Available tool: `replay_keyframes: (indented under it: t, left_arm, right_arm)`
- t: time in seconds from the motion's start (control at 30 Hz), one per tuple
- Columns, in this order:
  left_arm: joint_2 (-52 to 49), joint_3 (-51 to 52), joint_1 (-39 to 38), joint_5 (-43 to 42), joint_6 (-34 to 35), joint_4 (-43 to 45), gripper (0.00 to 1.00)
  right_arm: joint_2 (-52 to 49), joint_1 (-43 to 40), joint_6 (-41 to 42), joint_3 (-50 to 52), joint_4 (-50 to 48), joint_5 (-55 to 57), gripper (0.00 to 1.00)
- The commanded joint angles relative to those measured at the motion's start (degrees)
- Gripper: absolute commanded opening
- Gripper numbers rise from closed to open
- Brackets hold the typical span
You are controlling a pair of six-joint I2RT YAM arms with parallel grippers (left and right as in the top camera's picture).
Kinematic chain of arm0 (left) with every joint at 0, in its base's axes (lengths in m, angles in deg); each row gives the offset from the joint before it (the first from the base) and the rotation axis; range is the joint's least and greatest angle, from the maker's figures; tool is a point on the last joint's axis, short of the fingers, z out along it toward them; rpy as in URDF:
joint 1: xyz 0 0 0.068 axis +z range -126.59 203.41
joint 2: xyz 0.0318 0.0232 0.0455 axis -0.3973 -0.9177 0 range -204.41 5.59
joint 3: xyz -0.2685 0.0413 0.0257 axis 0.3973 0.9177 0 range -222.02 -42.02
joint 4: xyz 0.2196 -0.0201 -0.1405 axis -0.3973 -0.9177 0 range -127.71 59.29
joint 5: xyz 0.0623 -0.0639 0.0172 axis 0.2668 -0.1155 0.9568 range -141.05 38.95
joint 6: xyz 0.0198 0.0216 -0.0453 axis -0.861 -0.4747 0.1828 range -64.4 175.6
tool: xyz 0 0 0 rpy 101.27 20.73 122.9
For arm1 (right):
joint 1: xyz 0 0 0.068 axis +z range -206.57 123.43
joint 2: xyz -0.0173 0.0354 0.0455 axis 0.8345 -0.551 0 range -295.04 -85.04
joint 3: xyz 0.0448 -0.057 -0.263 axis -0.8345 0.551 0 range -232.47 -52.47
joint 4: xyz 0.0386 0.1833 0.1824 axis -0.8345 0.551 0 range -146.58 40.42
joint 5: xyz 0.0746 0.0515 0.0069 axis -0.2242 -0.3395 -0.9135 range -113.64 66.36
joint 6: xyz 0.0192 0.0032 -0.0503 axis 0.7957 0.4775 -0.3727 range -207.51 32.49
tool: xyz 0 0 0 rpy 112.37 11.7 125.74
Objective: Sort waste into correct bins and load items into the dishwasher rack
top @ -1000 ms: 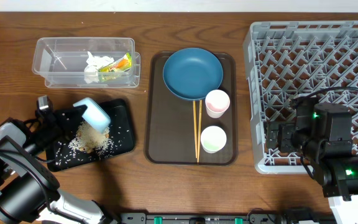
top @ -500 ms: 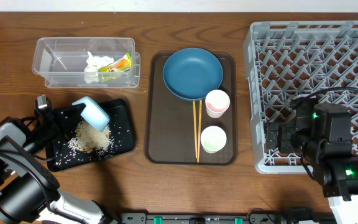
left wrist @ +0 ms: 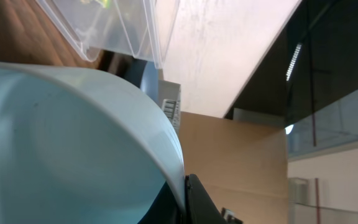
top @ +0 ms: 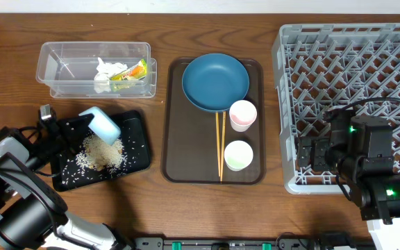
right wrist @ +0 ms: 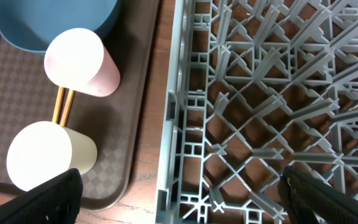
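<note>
Next, my left gripper puts down the small light blue bowl on the brown serving tray [top: 189,137] beside the chopsticks, toward the black tray.
My left gripper [top: 82,123] is shut on the rim of the small light blue bowl [top: 101,125] [left wrist: 73,149], held tipped over the black tray [top: 137,156], where a pile of rice scraps [top: 101,154] lies. The clear tub [top: 61,69] [left wrist: 123,28] holds the white tissue [top: 105,72] and the yellow-green wrapper [top: 132,71]. On the brown serving tray [top: 179,153] are the blue plate [top: 215,82] [right wrist: 55,18], pink cup [top: 242,114] [right wrist: 82,62], white cup [top: 238,155] [right wrist: 45,155] and chopsticks [top: 221,146] [right wrist: 62,107]. My right gripper [right wrist: 179,193] is open over the dishwasher rack's [top: 367,62] [right wrist: 266,93] left edge.
The wooden table's [top: 19,83] front edge runs along the bottom of the overhead view. My right arm's body [top: 367,160] covers the rack's near right corner. Scattered rice grains lie across the black tray around the pile.
My left gripper and the tipped bowl have shifted slightly left and up over the black tray. The right arm has not moved.
</note>
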Motion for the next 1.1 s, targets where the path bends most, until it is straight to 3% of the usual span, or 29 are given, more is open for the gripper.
replay_keyframes:
  t: [0.0,0.03,0.1,0.17,0.33,0.57,0.73,0.97,1.07]
  left_arm:
    - [1.84,-0.04,-0.22,0.20,3.39,-0.20,0.06]
    - [1.92,-0.09,-0.26,0.20,1.57,0.46,0.06]
    - [1.92,-0.11,-0.44,1.99,6.47,2.19,0.06]
    - [2.49,-0.09,-0.59,-2.89,5.29,1.79,0.06]
    - [9.44,-0.35,-3.85,-1.27,5.31,0.81,0.06]
    - [28.04,-0.74,-14.80,21.59,12.50,0.74,0.06]
    - [37.16,-0.74,-30.97,40.09,16.26,3.72,0.06]
    - [35.23,-0.72,-55.15,63.65,16.22,7.13,0.06]
    - [31.28,-0.74,-62.42,68.87,16.24,9.49,0.06]
  right_arm:
    - [0.35,-0.59,0.28,-1.14,0.00,0.02,0.99]
    - [0.37,-0.59,0.07,-1.14,0.04,-0.02,0.99]
    - [0.35,-0.59,0.09,-1.14,0.00,0.00,0.99]
    - [0.35,-0.59,0.09,-1.14,0.04,0.00,0.99]
    - [0.37,-0.59,0.13,-1.14,0.04,0.00,0.99]
    - [0.37,-0.59,0.11,-1.14,0.00,0.00,0.99]
    - [0.37,-0.59,0.11,-1.14,0.07,0.22,0.99]
    - [0.37,-0.59,0.11,-1.14,0.04,0.50,0.99]
    - [0.37,-0.59,0.13,-1.14,0.26,0.61,0.99]
